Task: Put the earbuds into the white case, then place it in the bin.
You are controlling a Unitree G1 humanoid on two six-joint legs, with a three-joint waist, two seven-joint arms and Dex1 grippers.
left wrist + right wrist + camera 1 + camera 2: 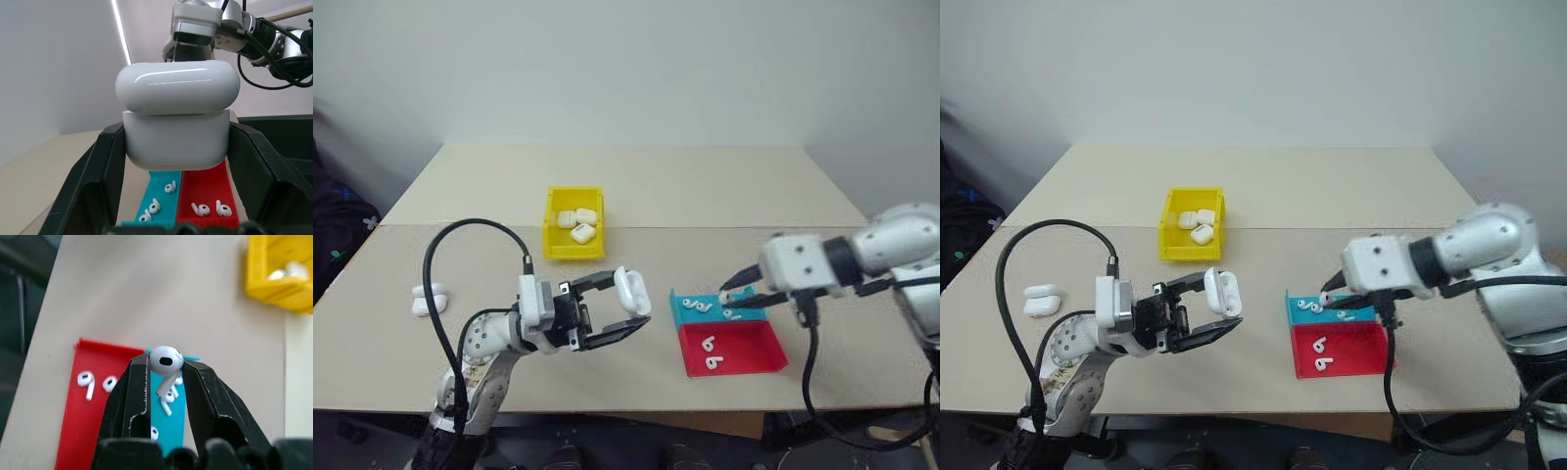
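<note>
My right gripper is to place the earbud above the table between the yellow bin and tray. It will let go of the earbud, now over the tray's blue half, inside the white case (661, 257).
My left gripper (628, 304) is shut on the white case (632, 290), holding it above the table's front middle. The case (177, 117) sits between the black fingers with its lid on top, a thin seam showing under it. My right gripper (726, 295) hovers over the blue half of the tray, shut on one earbud (165, 361) whose stem hangs down between the fingers. More earbuds (709, 345) lie in the tray. The yellow bin (551, 223) stands behind the left gripper, with three white cases inside.
The blue-and-red tray (752, 345) lies at the front right, with earbuds in both halves. Two more white cases (429, 299) rest on the table at the far left. A black cable (440, 294) loops up from my left arm.
</note>
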